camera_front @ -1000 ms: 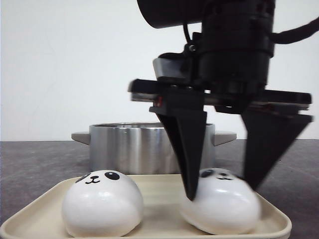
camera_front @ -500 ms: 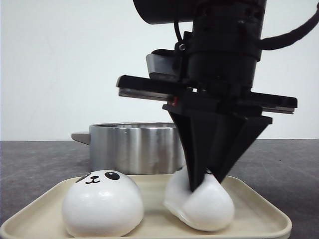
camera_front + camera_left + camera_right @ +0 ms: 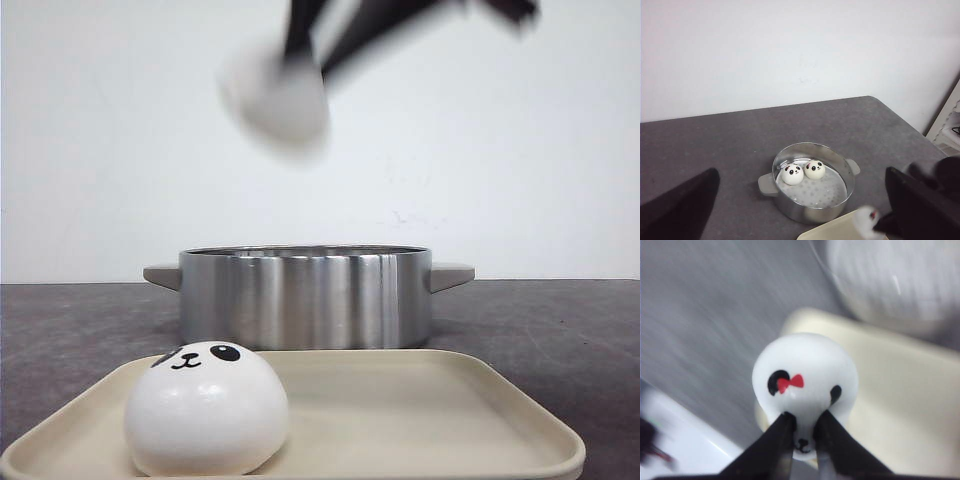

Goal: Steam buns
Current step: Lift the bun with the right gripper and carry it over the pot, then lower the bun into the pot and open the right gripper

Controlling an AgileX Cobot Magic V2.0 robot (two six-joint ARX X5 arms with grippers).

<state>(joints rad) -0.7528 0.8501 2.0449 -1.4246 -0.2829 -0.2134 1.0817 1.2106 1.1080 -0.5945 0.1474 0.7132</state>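
Note:
The robot's right gripper needs to release the red-bowed panda bun on the steamer plate inside the steel pot [image 3: 359, 284], toward the beige tray.
My right gripper [image 3: 802, 429] is shut on a panda bun [image 3: 805, 370] with a red bow, pinching its face. In the front view that bun [image 3: 280, 100] is a blur high above the steel pot [image 3: 305, 297], under the right gripper [image 3: 312, 50]. It also shows in the left wrist view [image 3: 867, 222]. Another panda bun [image 3: 205, 408] sits at the left of the beige tray [image 3: 480, 420]. Two more buns [image 3: 792, 173] [image 3: 815, 169] lie side by side inside the pot [image 3: 812, 212]. My left gripper [image 3: 801, 200] is open and empty, high above the pot.
The pot has two side handles [image 3: 160, 275] and a perforated white steamer plate [image 3: 822, 190]. The tray stands just in front of it on the dark grey table [image 3: 715, 140]. A white wall is behind, and white furniture [image 3: 947, 125] stands off the table's right edge.
My right gripper shut on the right-hand bun on the tray, squeezing it, then lifted it up and to the left, out of the tray. The other bun stayed put.

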